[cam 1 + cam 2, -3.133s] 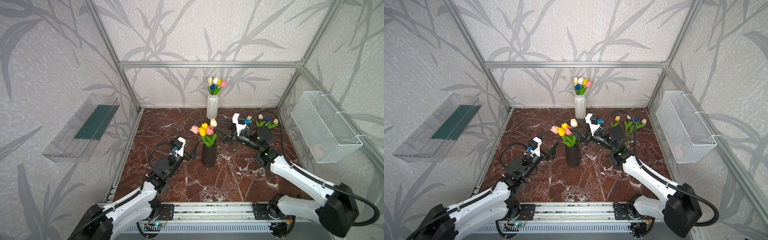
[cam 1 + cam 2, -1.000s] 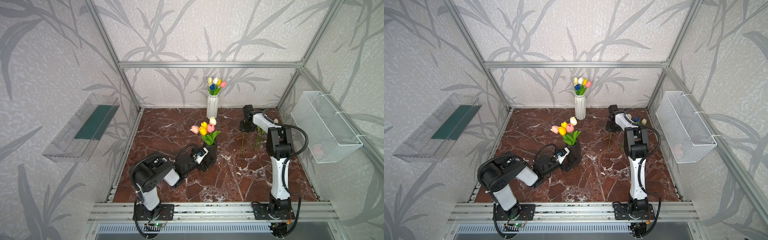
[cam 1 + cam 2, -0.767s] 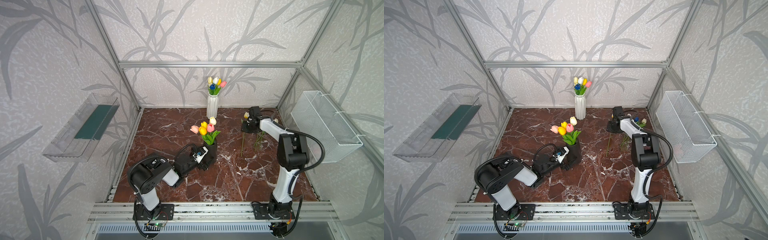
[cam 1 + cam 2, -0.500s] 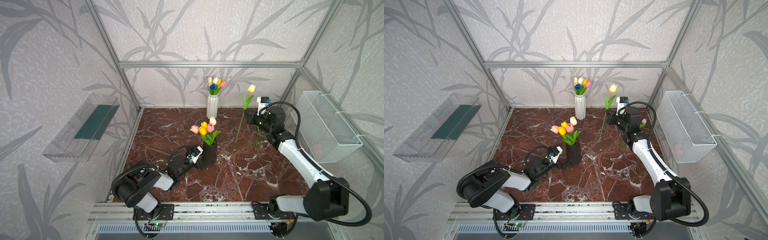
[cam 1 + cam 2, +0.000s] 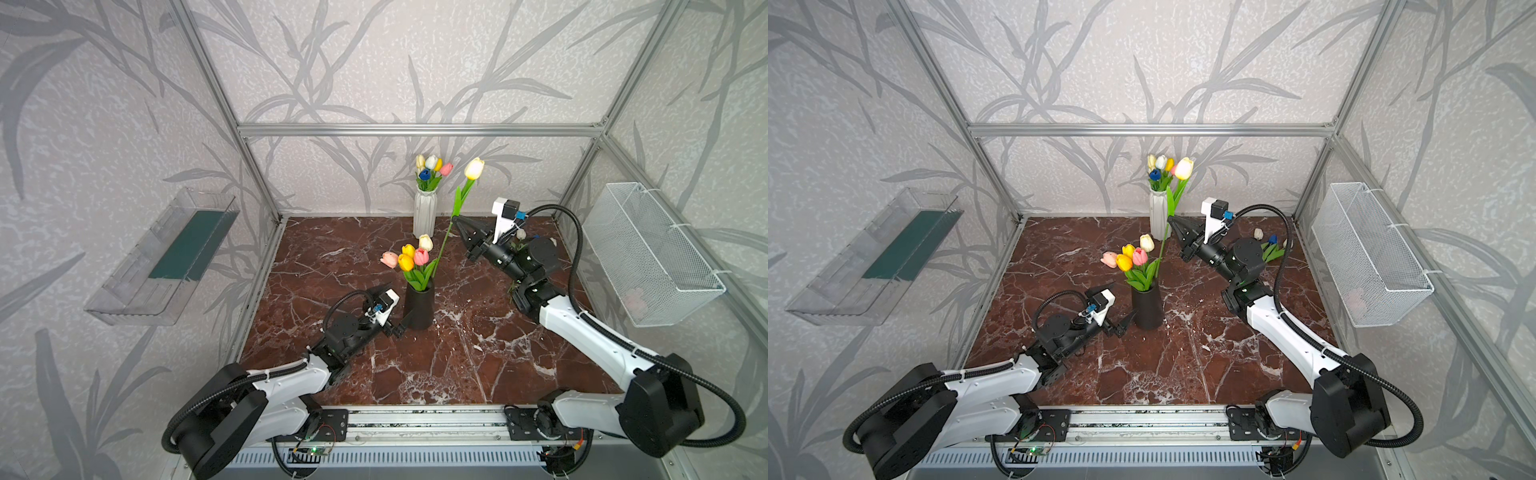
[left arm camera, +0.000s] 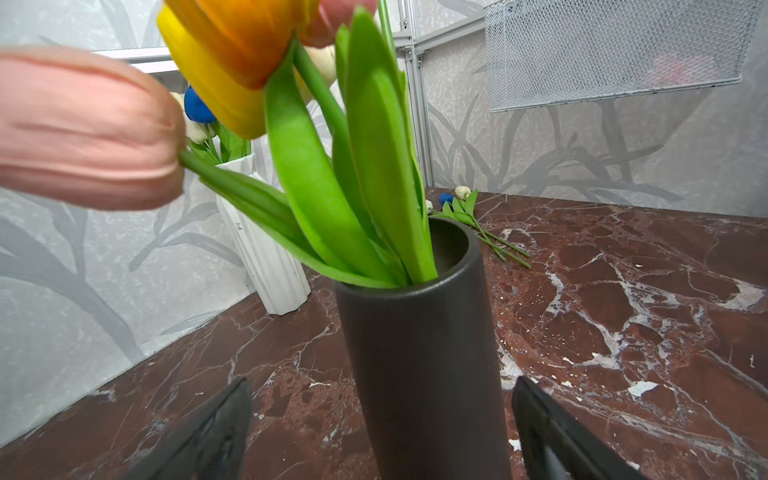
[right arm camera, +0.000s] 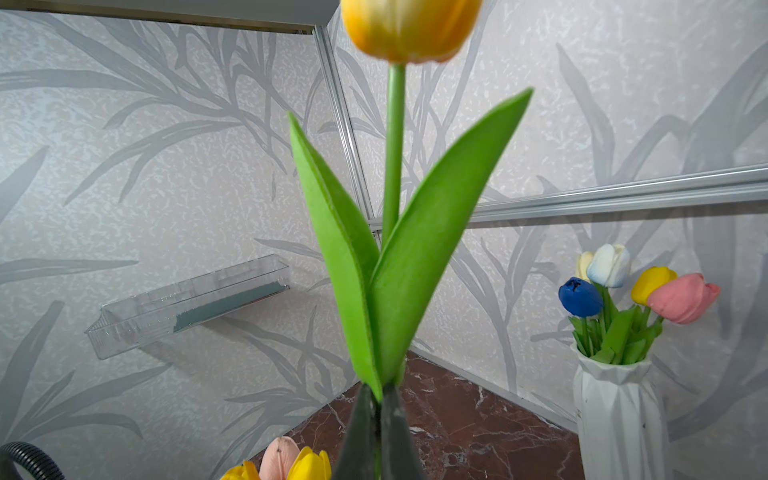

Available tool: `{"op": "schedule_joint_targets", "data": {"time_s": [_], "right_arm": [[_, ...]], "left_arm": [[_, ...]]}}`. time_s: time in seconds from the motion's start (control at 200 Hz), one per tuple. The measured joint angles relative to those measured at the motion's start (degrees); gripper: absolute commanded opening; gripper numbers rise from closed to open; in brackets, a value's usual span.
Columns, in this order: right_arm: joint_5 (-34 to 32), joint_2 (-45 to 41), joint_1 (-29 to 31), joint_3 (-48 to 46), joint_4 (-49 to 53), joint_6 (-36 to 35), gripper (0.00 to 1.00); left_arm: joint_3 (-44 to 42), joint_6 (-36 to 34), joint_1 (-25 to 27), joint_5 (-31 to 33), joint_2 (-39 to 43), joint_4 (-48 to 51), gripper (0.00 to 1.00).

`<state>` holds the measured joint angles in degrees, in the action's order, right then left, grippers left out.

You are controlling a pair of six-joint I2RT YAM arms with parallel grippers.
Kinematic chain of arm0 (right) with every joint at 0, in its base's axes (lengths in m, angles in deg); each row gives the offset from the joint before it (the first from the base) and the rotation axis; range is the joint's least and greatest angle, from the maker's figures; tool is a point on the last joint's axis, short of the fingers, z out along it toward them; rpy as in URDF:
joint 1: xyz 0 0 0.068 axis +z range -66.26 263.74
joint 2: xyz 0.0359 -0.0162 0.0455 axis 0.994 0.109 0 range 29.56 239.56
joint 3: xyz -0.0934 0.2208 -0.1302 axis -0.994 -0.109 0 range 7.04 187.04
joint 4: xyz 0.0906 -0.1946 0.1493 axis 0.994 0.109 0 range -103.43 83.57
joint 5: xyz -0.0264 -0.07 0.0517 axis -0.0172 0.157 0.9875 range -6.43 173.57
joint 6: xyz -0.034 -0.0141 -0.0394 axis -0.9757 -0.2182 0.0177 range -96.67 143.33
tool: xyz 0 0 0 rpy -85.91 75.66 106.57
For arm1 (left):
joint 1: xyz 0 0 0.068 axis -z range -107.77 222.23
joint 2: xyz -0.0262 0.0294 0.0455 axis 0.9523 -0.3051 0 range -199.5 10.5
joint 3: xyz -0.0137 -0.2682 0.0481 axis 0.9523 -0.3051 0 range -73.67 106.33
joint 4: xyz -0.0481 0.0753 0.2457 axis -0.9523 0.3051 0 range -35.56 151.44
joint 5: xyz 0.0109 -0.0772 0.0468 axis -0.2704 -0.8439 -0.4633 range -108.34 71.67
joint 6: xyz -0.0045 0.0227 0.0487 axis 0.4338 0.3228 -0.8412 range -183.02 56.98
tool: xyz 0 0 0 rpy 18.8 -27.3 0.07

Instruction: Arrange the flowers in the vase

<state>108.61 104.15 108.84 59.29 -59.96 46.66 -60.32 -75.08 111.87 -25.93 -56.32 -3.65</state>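
Note:
My right gripper will release the cream-white tulip so that it stays in the black vase (image 5: 429, 280), beside the pink and cream flowers. The tulip is now held above the vase, with its stem slanting down to the opening.
A black vase (image 5: 419, 309) (image 5: 1147, 309) (image 6: 419, 353) stands mid-table holding pink, yellow and cream flowers (image 5: 409, 257). My left gripper (image 5: 400, 329) (image 5: 1124, 325) (image 6: 386, 432) is open just left of its base, clear of the wall. My right gripper (image 5: 455, 218) (image 5: 1170, 220) (image 7: 378, 395) is shut on the stem of a cream-white tulip (image 5: 474, 168) (image 5: 1184, 168) (image 7: 409, 25), held above the vase. The stem's lower end slants into the bunch's leaves; whether it is inside the vase I cannot tell. More loose flowers (image 5: 1271, 245) (image 6: 461, 199) lie back right.
A white ribbed vase (image 5: 424, 212) (image 5: 1158, 214) (image 7: 619, 415) with blue, white, yellow and pink tulips stands against the back wall. A wire basket (image 5: 652, 253) hangs on the right wall, a clear shelf (image 5: 166, 257) on the left wall. Aluminium frame posts stand at the corners.
My right gripper has lifted the cream-white tulip off the back-right pile and carried it left toward the black vase. My left gripper has drawn back a little to the left from the vase as its arm swung.

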Motion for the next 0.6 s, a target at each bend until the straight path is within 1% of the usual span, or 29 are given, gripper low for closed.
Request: {"op": "schedule_joint_targets", "data": {"time_s": [0.315, 0.6], "right_arm": [[-1.60, 0.76, 1.64, -1.46, -3.19, -0.02, 0.00], [-2.25, -0.50, 2.56, -4.33, -5.68, -1.31, 0.00]], "left_arm": [[-0.46, -0.50, 0.00, 0.94, -0.17, 1.07, 0.97], [-0.46, -1.05, 0.00, 1.77, -3.26, 0.15, 0.97]]}}
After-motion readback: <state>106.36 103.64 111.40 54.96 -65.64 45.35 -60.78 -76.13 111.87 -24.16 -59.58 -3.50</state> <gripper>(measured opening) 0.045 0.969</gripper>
